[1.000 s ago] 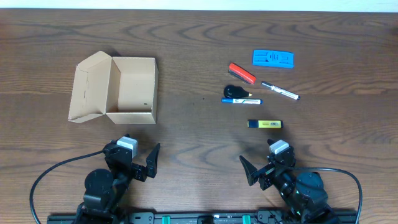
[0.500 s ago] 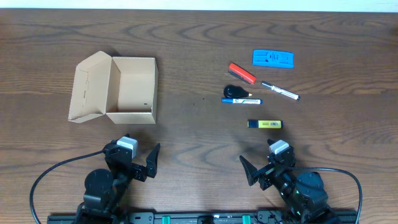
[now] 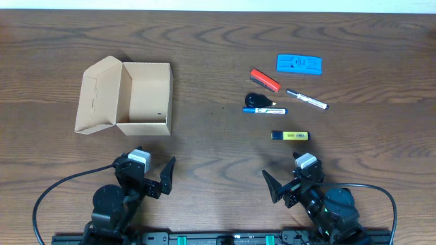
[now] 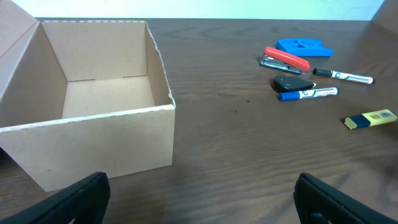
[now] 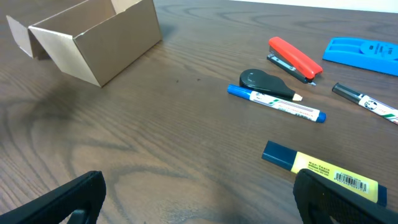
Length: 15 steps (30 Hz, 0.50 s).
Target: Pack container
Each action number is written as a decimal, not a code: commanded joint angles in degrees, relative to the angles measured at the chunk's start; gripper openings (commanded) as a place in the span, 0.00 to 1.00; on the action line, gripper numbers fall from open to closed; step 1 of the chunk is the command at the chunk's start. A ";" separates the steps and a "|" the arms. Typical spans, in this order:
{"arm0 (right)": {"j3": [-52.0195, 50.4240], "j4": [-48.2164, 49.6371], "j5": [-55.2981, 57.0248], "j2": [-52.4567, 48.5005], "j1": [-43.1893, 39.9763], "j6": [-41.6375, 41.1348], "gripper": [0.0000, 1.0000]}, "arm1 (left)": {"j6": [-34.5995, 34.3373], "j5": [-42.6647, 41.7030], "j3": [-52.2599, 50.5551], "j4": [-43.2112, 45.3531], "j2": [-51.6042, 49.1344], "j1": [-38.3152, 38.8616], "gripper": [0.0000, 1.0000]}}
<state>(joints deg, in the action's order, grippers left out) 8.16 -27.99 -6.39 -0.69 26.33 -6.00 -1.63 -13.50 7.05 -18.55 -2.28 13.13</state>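
I should close my left gripper on the rim of the cardboard container, at the side [image 3: 169, 114] [image 4: 166, 84] that is opposite the container's flap lid, toward the front corner.
The cardboard container [image 3: 139, 99] stands open at the left, its flap lid folded out to the left; it looks empty in the left wrist view [image 4: 93, 99] and also shows in the right wrist view [image 5: 93, 43]. To the right lie a yellow highlighter [image 3: 290, 135], a blue marker [image 3: 265, 110], a black-and-white marker [image 3: 306, 99], a red stapler [image 3: 265, 79], a black teardrop-shaped item [image 3: 257, 100] and a blue flat case [image 3: 299, 64]. My left gripper [image 3: 153, 178] is open and empty near the front edge. My right gripper [image 3: 286, 182] is open and empty just in front of the highlighter.
The wooden table [image 3: 211, 143] runs to a pale strip at the far edge. Black cables loop from both arm bases at the front edge.
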 commanded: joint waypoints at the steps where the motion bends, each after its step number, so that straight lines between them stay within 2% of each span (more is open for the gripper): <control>1: -0.37 -0.02 0.20 0.37 0.50 0.50 0.99 | 0.35 0.39 -1.36 -0.02 0.52 -0.37 0.95; 15: -0.37 -0.02 0.17 0.37 0.50 0.52 0.99 | -0.63 -0.74 -1.36 0.92 0.52 -0.35 0.95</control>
<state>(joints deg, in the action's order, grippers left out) 8.16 -27.99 -6.39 -0.69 26.33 -6.00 -1.65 -13.52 6.94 -17.89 -2.28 13.13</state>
